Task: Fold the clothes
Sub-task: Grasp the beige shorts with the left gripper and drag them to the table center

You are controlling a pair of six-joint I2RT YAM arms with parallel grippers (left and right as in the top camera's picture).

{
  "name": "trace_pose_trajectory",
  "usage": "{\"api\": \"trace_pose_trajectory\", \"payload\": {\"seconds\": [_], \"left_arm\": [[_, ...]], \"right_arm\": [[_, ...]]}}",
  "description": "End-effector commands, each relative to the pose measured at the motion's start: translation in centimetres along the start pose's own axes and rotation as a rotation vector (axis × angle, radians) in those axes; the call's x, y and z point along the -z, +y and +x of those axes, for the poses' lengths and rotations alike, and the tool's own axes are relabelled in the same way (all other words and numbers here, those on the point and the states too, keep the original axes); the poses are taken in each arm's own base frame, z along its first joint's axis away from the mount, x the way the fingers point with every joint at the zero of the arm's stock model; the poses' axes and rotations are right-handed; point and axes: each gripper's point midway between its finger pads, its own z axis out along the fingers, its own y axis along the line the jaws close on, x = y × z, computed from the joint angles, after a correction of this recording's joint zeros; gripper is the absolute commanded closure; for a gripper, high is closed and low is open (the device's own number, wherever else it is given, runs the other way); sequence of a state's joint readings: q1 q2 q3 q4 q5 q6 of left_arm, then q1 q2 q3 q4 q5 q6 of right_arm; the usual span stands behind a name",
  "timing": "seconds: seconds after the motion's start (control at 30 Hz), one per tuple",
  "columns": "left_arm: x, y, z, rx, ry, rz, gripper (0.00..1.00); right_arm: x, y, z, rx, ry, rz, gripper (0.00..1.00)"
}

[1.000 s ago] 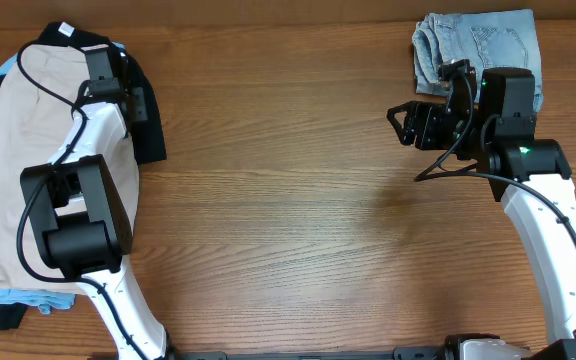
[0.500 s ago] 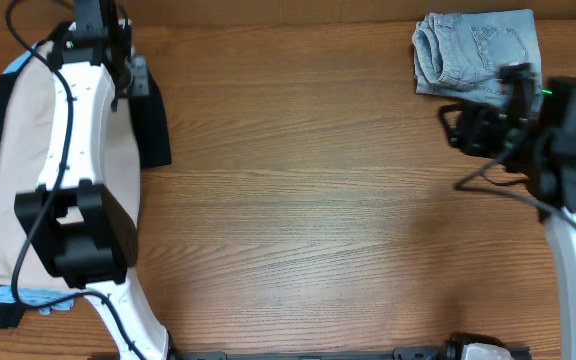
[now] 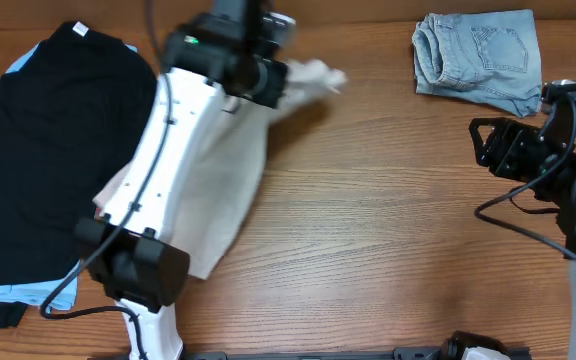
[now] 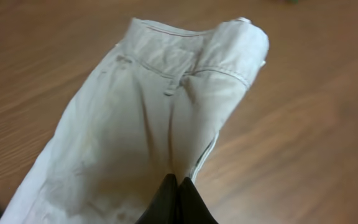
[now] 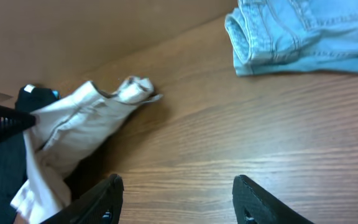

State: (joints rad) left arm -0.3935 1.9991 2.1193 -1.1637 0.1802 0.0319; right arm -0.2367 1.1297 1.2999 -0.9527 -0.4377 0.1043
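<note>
The left gripper pinches the beige khaki shorts below the waistband, so it should put the shorts down and grab the waistband's end [image 4: 138, 36] before it lifts them.
The beige khaki shorts [image 3: 223, 190] are lifted off the pile and hang from my left gripper [image 3: 268, 85], stretched toward the table's middle with the waistband end sticking out to the right. In the left wrist view the jaws [image 4: 176, 186] are shut on the beige fabric [image 4: 148, 112], with waistband and belt loop ahead. The right wrist view shows the shorts [image 5: 79, 127] at the left. My right gripper [image 3: 488, 145] is open and empty over bare wood at the right, its fingers [image 5: 178, 193] only partly spread.
A black T-shirt [image 3: 48, 170] lies spread at the left over a light-blue garment [image 3: 13, 295]. Folded light-blue denim shorts [image 3: 478, 60] lie at the back right, also seen in the right wrist view [image 5: 303, 34]. Bare wood lies between the arms.
My left gripper has pulled the beige shorts off the black T-shirt and carried them right and up toward the table's middle. My right arm has drawn back to the right.
</note>
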Motion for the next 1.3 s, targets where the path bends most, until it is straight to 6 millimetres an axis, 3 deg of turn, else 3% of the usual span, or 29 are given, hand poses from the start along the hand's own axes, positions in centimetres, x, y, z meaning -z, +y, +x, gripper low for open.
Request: {"api": "trace_pose_trajectory", "payload": {"seconds": [0.0, 0.17, 0.33, 0.47, 0.63, 0.77, 0.83, 1.0, 1.13, 1.27], "left_arm": [[0.4, -3.0, -0.5, -0.038, -0.018, 0.052, 0.96], [-0.2, -5.9, 0.6, -0.08, 0.022, 0.095, 0.95], [-0.3, -8.4, 1.8, -0.117, 0.061, 0.131, 0.64], [-0.2, -8.7, 2.3, -0.126, 0.082, 0.128, 0.44], [0.0, -4.5, 2.0, -0.063, 0.08, 0.058, 0.23], [-0.8, -0.3, 0.1, -0.119, 0.013, 0.008, 0.1], [-1.9, 1.1, -1.0, -0.169, -0.022, -0.006, 0.08], [-6.9, 2.7, -2.6, -0.324, -0.061, -0.022, 0.06], [-11.9, 2.8, -2.9, -0.363, -0.069, -0.012, 0.06], [-15.6, 1.3, -2.8, -0.382, -0.085, 0.06, 0.06]], "right_arm": [[-0.1, -0.3, -0.3, -0.007, 0.005, 0.006, 0.39], [-1.1, -0.9, 0.4, -0.031, 0.053, 0.015, 0.39], [-1.3, -1.0, 0.5, -0.035, 0.061, 0.016, 0.37], [-1.4, -1.0, 0.6, -0.036, 0.063, 0.017, 0.34], [-1.7, -0.9, 0.7, -0.034, 0.071, 0.012, 0.32], [-2.8, -0.5, 1.1, -0.027, 0.106, -0.003, 0.32], [-3.7, -0.2, 1.6, -0.023, 0.136, -0.013, 0.32], [-5.8, 0.1, 3.0, -0.026, 0.219, -0.026, 0.31], [-6.6, -0.8, 3.6, -0.044, 0.255, 0.003, 0.3], [-6.6, -2.1, 3.8, -0.041, 0.257, 0.072, 0.27]]}}
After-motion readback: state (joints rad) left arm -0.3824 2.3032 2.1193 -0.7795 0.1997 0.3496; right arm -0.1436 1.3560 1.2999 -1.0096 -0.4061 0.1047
